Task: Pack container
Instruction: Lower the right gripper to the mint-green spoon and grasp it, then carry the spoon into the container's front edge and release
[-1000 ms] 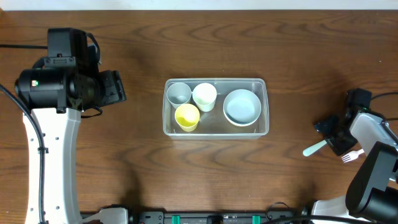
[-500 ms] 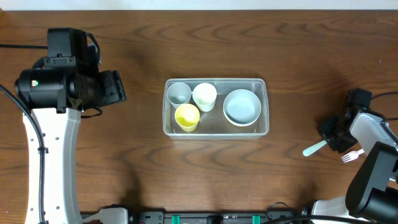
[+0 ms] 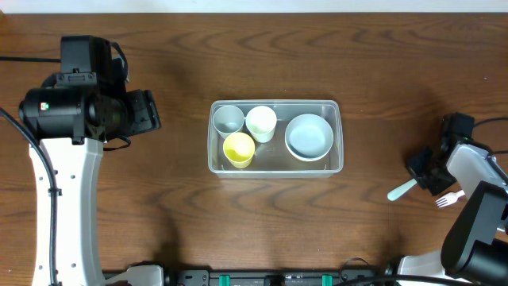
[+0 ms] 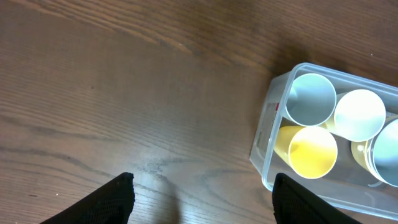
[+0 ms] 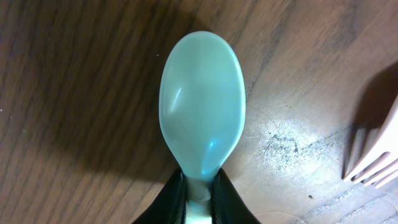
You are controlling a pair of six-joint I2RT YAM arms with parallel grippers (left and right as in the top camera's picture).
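I need to carry the pale teal spoon over to the clear container before I let go with my right gripper, and then the spoon will rest along the container's front side, beside the yellow cup (image 3: 281, 168).
The clear container (image 3: 340, 135) sits mid-table and holds a grey cup (image 3: 228, 119), a white cup (image 3: 260, 122), a yellow cup (image 3: 239, 148) and a pale-blue bowl (image 3: 309, 136). In the left wrist view the container (image 4: 268, 134) shows at the right with the cups inside. My left gripper (image 4: 202, 199) hovers open over bare wood, left of the container. At the table's right, my right gripper (image 5: 199, 190) is shut on the handle of a pale teal spoon (image 5: 202, 102), whose bowl (image 3: 399, 190) points right, under the gripper.
A pale pink fork (image 3: 449, 199) lies just right of the spoon, its tines also showing at the right edge of the right wrist view (image 5: 373, 165). The left arm's white link (image 3: 67, 206) stands along the left side of the table.
My right gripper's fingers have come together on the spoon's handle. The left arm and the container's contents have not moved.
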